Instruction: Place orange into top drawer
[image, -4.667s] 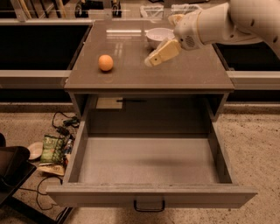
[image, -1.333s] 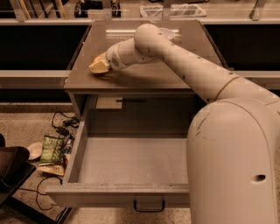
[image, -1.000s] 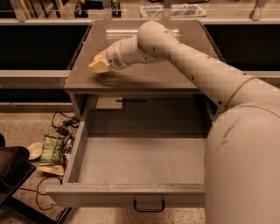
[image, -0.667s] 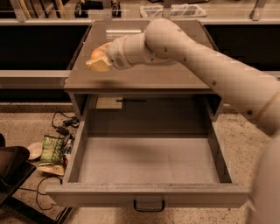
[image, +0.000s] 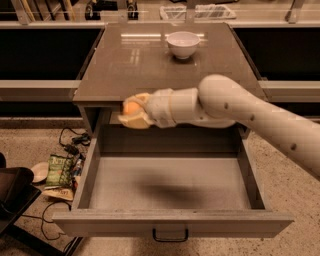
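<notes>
Next, my gripper lets go of the orange on the rear middle of the open drawer's bottom (image: 172, 157), lined up with the drawer's handle.
My gripper (image: 132, 112) is shut on the orange (image: 131, 107), a small round orange fruit seen between the yellowish fingers. It hangs in the air just in front of the cabinet top's front edge, above the rear left part of the open top drawer (image: 170, 187). The drawer is pulled far out, its inside bare, with a small dark handle (image: 170, 235) at the centre of its front panel. My white arm reaches in from the right.
A white bowl (image: 183, 44) stands at the back of the cabinet top (image: 150, 65). Cables, a snack bag (image: 59, 171) and a plate lie on the floor at the left. A dark object sits at the bottom left corner.
The gripper has lifted the orange off the left of the cabinet top and carried it forward and down, past the front edge, to above the open drawer. The arm has moved down.
</notes>
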